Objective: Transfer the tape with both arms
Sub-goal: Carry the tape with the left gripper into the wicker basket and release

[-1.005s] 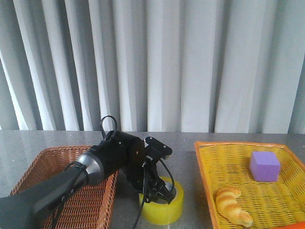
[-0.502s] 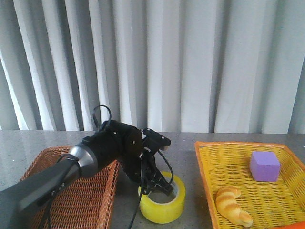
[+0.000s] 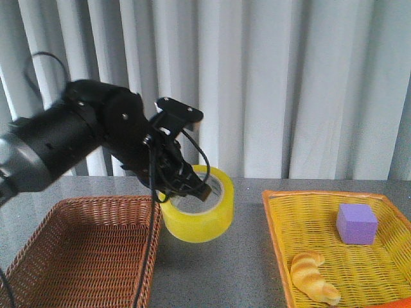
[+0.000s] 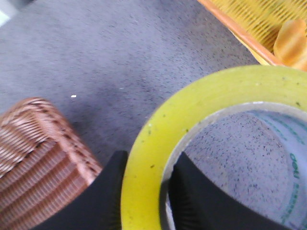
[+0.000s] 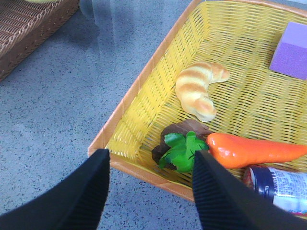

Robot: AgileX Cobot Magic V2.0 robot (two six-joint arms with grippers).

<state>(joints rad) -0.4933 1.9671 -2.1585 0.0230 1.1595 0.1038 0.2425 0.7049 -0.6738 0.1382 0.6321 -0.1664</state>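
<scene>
I need to let go of the yellow tape roll with my left gripper around the middle of the brown wicker basket (image 3: pixel 98 265).
The yellow tape roll (image 3: pixel 197 215) hangs in the air above the grey table, between the two baskets. My left gripper (image 3: pixel 192 186) is shut on its wall, one finger outside and one inside the white core. In the left wrist view the tape (image 4: pixel 192 129) fills the lower right and the left gripper (image 4: pixel 144 196) pinches its rim. My right gripper (image 5: pixel 149 191) is open and empty, low over the near corner of the yellow basket (image 5: pixel 139 91). The right arm does not show in the front view.
A brown wicker basket (image 3: pixel 90 247) stands at the left and a yellow basket (image 3: pixel 276 244) at the right. The yellow basket holds a croissant toy (image 3: pixel 313 277), a purple block (image 3: pixel 356 223), a carrot (image 5: pixel 254 149), a leafy toy (image 5: pixel 182 149) and a bottle (image 5: pixel 283 184).
My left arm has lifted the tape off the table, up and a little to the left; it was resting on the table a second ago.
</scene>
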